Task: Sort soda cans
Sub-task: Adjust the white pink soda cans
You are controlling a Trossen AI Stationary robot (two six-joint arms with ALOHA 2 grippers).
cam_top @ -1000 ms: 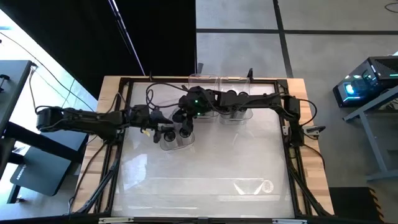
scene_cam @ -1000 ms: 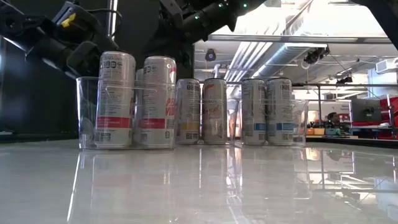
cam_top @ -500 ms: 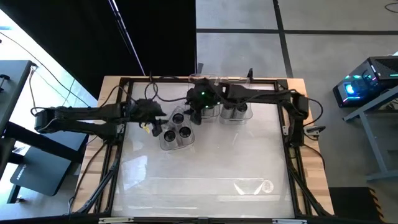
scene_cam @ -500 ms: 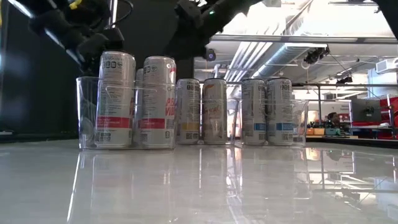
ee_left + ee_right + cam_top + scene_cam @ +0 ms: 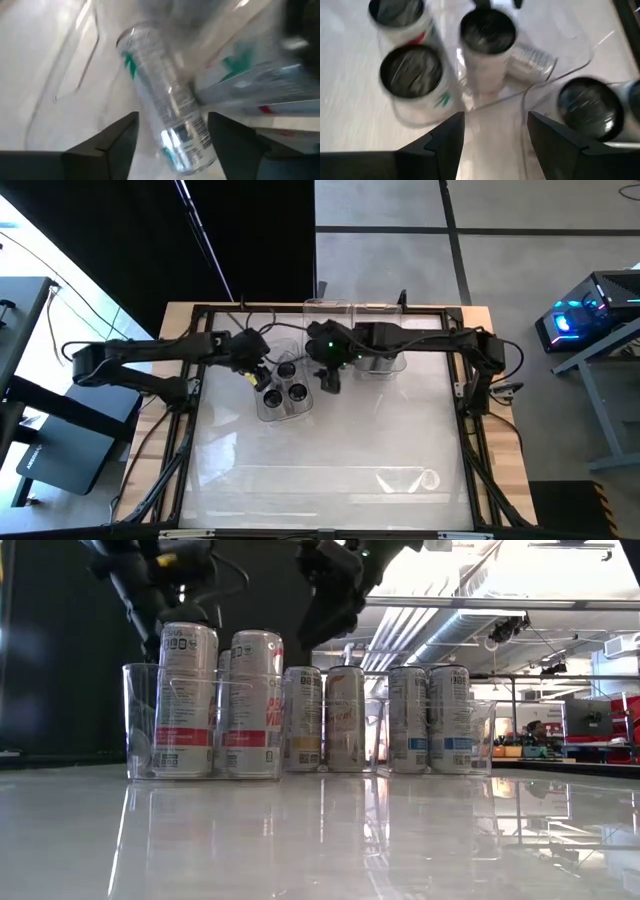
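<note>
I can see one soda can lying on its side among standing cans in the bin, so next I grip its body point(image 5: 167, 92) with my left gripper and tip its top up.
Several silver soda cans stand upright in clear bins. The nearest bin point(image 5: 270, 413) shows three dark can tops point(image 5: 297, 392); its front cans point(image 5: 185, 700) are the closest ones in the low view. More cans point(image 5: 345, 718) fill the bins behind and to the right point(image 5: 378, 365). My left gripper point(image 5: 260, 377) hangs open above that bin's left side. A teal-printed can point(image 5: 165, 100) shows beyond its fingers, with gaps on both sides. My right gripper point(image 5: 329, 378) hangs open over the bin's right edge, looking down on the can tops point(image 5: 410, 75).
A black frame point(image 5: 470, 410) runs round the white table top point(image 5: 330, 445). A flat clear plastic piece point(image 5: 410, 478) lies near the front edge. Another clear bin point(image 5: 325, 308) stands at the far edge. Cables trail from both arms over the far left of the table.
My left gripper has risen from among the cans of the nearest bin. My left gripper has drawn up and toward the table's far side while tipping further downward. My right gripper has moved toward the table's right, off the bin's middle. The cans stand as before.
</note>
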